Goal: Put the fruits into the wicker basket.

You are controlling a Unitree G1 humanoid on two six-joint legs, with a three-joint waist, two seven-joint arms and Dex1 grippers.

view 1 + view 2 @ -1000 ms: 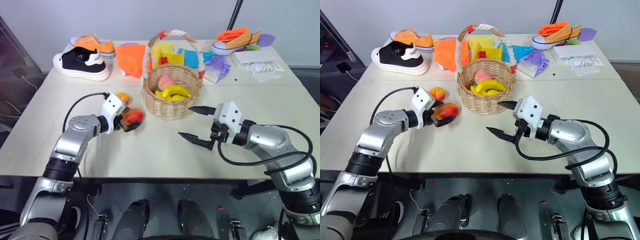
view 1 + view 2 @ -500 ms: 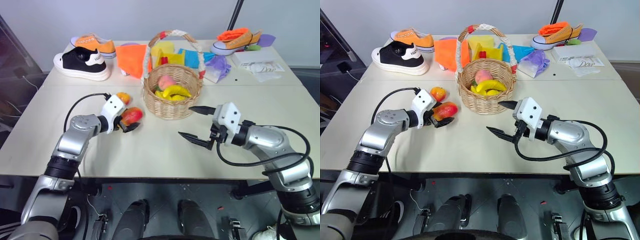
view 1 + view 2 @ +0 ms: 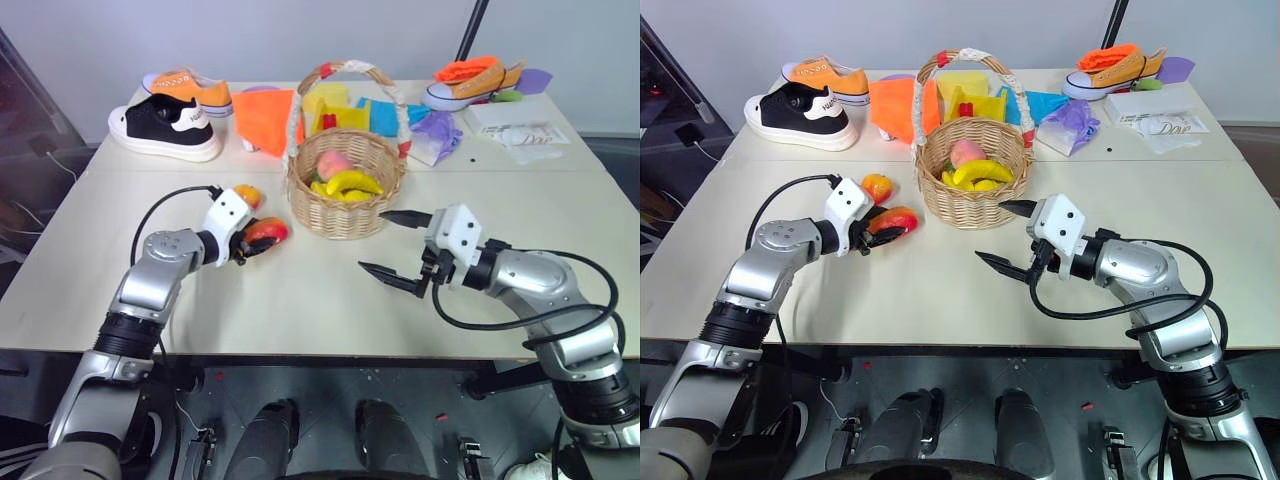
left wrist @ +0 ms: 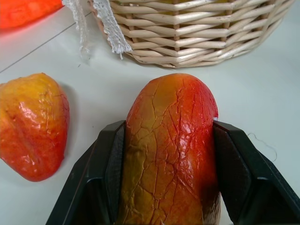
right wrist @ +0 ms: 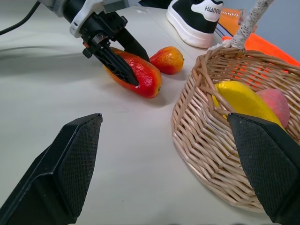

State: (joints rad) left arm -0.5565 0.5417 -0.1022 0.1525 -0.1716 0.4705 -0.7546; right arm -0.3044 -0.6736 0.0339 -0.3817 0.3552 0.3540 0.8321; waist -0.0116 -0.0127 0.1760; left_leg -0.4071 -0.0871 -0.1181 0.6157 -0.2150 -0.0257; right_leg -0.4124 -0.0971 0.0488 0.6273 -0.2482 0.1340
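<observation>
The pink peach in the wicker basket (image 3: 325, 161) is just behind the yellow banana. Next, my left gripper releases the mango on that peach.
The mango (image 4: 171, 150), yellow to red, lies on the white table just left of the wicker basket (image 3: 340, 215), and my left gripper (image 3: 262, 238) is shut on its sides. A smaller red-orange fruit (image 3: 246, 195) rests on the table just behind the mango, close to the basket. The basket has a tall handle (image 3: 345, 68) with red and white bands and holds a yellow banana (image 3: 350, 182) and a pink peach (image 3: 332, 162). My right gripper (image 3: 375, 242) hovers open and empty in front of the basket, to its right.
At the back left stand a black shoe (image 3: 162, 128) and an orange shoe (image 3: 190, 90). Behind the basket lie an orange cloth (image 3: 262, 118), yellow and blue pieces (image 3: 350, 110) and a purple bag (image 3: 436, 130). Another shoe (image 3: 470, 80) and papers (image 3: 515, 125) sit back right.
My left gripper's fingers have closed from wide open onto the mango, which has shifted slightly. The right arm has stayed where it was.
</observation>
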